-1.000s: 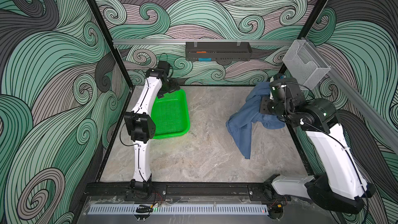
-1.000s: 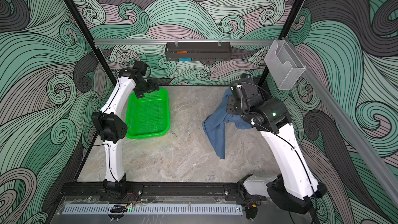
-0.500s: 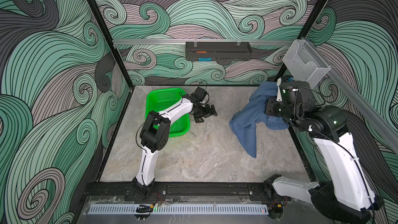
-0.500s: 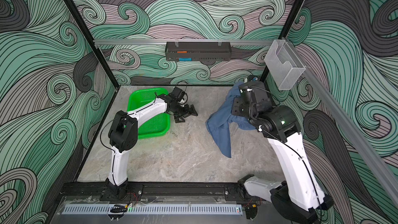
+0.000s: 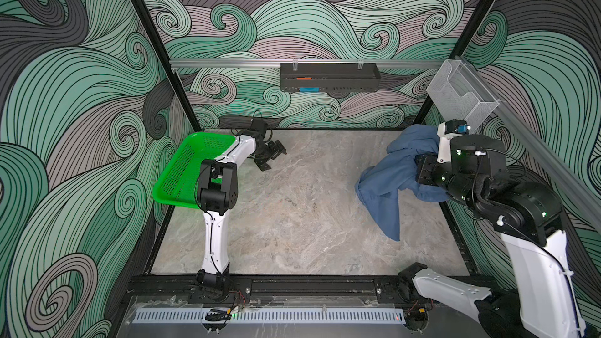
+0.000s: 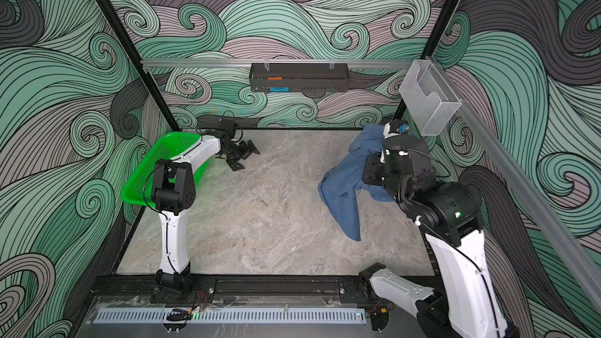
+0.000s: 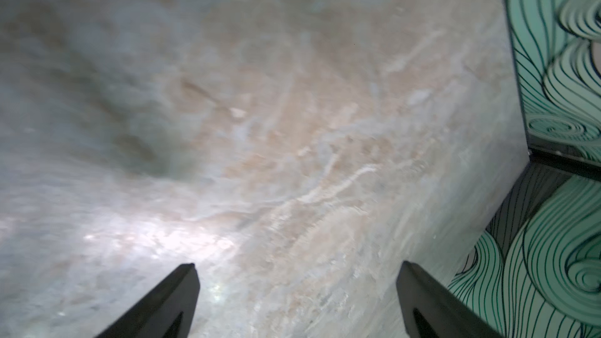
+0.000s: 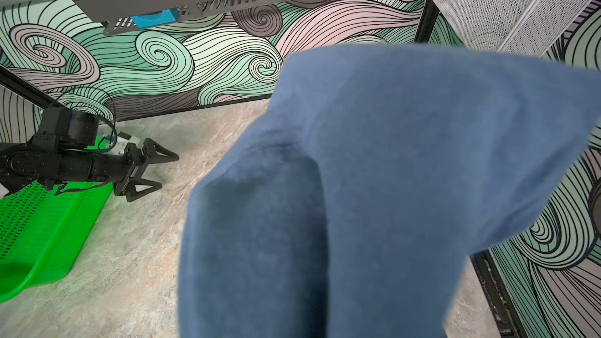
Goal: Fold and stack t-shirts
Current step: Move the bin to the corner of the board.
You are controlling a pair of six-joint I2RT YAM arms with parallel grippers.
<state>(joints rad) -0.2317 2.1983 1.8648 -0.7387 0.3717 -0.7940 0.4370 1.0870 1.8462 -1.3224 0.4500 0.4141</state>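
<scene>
Next, the robot's left gripper needs to move to the slate-blue t-shirt's edge (image 5: 360,186) facing the green basket and close there.
A slate-blue t-shirt (image 5: 387,177) (image 6: 344,180) hangs bunched at the right side of the table, its lower end in the air above the marble top. My right gripper (image 5: 418,170) is shut on the t-shirt, and the cloth buries its fingers. In the right wrist view the t-shirt (image 8: 374,173) fills most of the picture. My left gripper (image 5: 271,157) (image 6: 242,157) (image 7: 297,265) is open and empty. It hovers low over bare marble at the back, just right of the green basket (image 5: 182,170) (image 6: 146,170). The left gripper (image 8: 162,172) also shows from the right wrist.
The green basket (image 8: 42,222) lies at the back left with its outer edge against the left wall. A black shelf (image 5: 328,76) hangs on the back wall. A clear mesh holder (image 5: 461,99) sticks out above the right arm. Black posts stand in the back corners.
The left arm swung from behind the basket out to the right, and its open gripper is now over the marble. The basket shifted left. The right arm drew back slightly, still holding the t-shirt.
</scene>
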